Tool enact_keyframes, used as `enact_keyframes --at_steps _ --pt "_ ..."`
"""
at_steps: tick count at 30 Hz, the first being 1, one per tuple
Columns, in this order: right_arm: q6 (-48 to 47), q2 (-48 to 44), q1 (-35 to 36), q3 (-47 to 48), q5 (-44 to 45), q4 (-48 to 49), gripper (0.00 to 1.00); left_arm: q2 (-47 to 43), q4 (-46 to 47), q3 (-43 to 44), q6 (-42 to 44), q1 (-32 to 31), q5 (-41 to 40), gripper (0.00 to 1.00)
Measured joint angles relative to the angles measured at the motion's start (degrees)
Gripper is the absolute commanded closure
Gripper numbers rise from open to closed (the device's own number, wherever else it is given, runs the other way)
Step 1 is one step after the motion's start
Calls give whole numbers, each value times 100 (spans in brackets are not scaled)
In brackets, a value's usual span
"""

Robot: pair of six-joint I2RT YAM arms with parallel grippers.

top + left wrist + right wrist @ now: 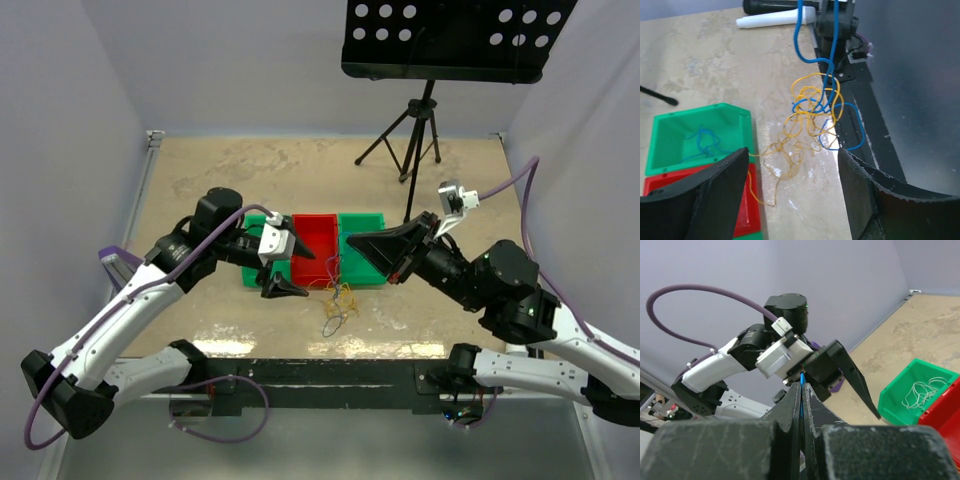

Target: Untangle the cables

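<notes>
My right gripper is holding the blue cable with yellow loops wrapped around it, so my left gripper will grab the part of the yellow cable (756, 197) near the red bin and pull it away.
The cables hang as a loose tangle (338, 300) of orange-yellow and blue wire from my right gripper, above the table, in front of the bins. In the left wrist view the tangle (812, 115) sits ahead of my open left gripper (792, 192). One yellow strand (756, 192) trails past the left finger onto the red bin, and nothing is held between the fingers. A blue cable (800, 35) rises out of the tangle. My right gripper (802, 385) is shut on that blue cable (802, 379), above the bins (347, 238). The left gripper (309, 275) hovers just left of the tangle.
Three bins stand in a row: a green one (250, 272) holding a whitish cable (920, 390), a red one (313, 235), and a green one (670, 125) with a blue wire inside. A tripod (415, 130) with a black perforated plate (450, 35) stands at the back.
</notes>
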Motion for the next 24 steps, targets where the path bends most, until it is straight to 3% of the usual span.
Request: enact_keyframes --at_steps 3,11,13,17,18,19,20,24 --pt "-13 76 0 0 -101 122 100 129 44 -96 -92 -142 234 35" --pt "-63 216 0 0 -142 223 100 269 387 -354 -348 -776 334 82" --pt "-66 214 0 0 -142 227 100 317 448 -382 -385 -796 308 89" --pt "-90 208 0 0 -142 245 100 354 542 -479 -367 -796 225 84" --pt "-90 208 0 0 -140 245 100 361 560 -507 -367 -796 216 76" --pt "-92 208 0 0 -140 245 100 372 586 -529 -369 -802 205 58" --pt "-94 208 2 0 -140 245 100 382 627 -553 -385 -802 197 49" --pt "-98 201 0 0 -142 343 100 422 785 -575 -474 -809 111 42"
